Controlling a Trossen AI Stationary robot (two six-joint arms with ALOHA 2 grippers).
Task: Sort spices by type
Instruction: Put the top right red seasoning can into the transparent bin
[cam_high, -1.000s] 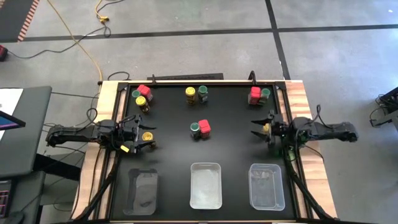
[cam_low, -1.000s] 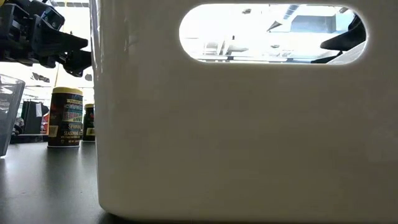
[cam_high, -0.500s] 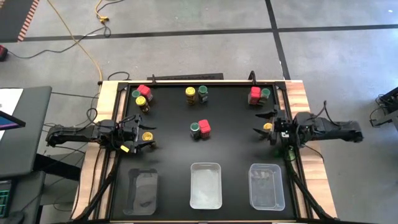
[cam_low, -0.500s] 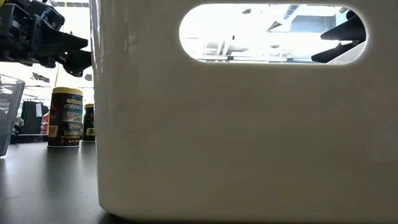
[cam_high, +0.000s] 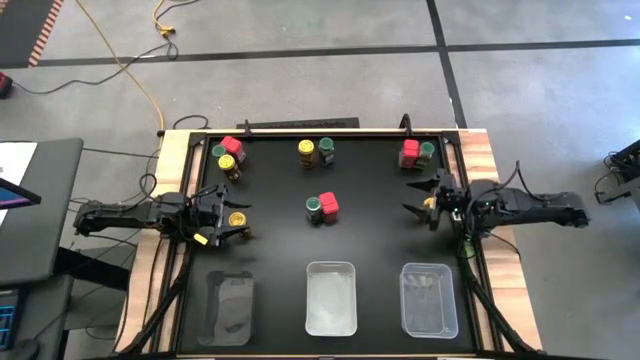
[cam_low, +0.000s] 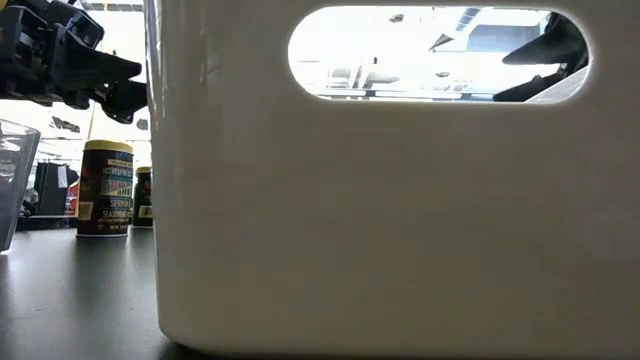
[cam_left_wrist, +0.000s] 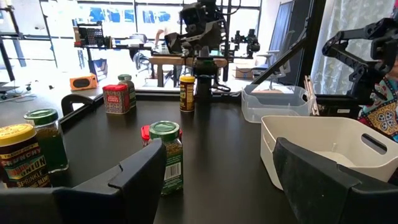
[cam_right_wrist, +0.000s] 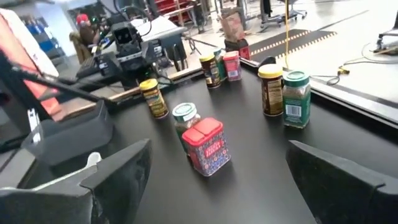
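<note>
Next, my right gripper closes on the sides of the red-lidded jar (cam_high: 409, 153), which is in the red and green pair at the far edge of the table.
Several small spice jars stand upright on the black table. At the far edge are red (cam_high: 231, 145), green (cam_high: 218, 151) and yellow (cam_high: 227, 162) lids, then a yellow (cam_high: 306, 148) and green (cam_high: 326, 146) pair, then a red (cam_high: 410, 150) and green (cam_high: 427, 149) pair. A green (cam_high: 314, 206) and red (cam_high: 329, 204) pair stands mid-table. My left gripper (cam_high: 225, 222) is open and hangs above a yellow-lidded jar (cam_low: 105, 187). My right gripper (cam_high: 420, 197) is open over another yellow-lidded jar (cam_high: 430, 203), which its own wrist view does not show.
Three trays sit along the near edge: a clear one (cam_high: 227, 308), a white one (cam_high: 331, 298) and another clear one (cam_high: 429, 298). The white tray's wall (cam_low: 350, 220) fills most of the low view. Bare table lies between the jar groups.
My right gripper has risen a little and shifted slightly toward the far edge, staying open over its yellow-lidded jar. No jar has moved.
</note>
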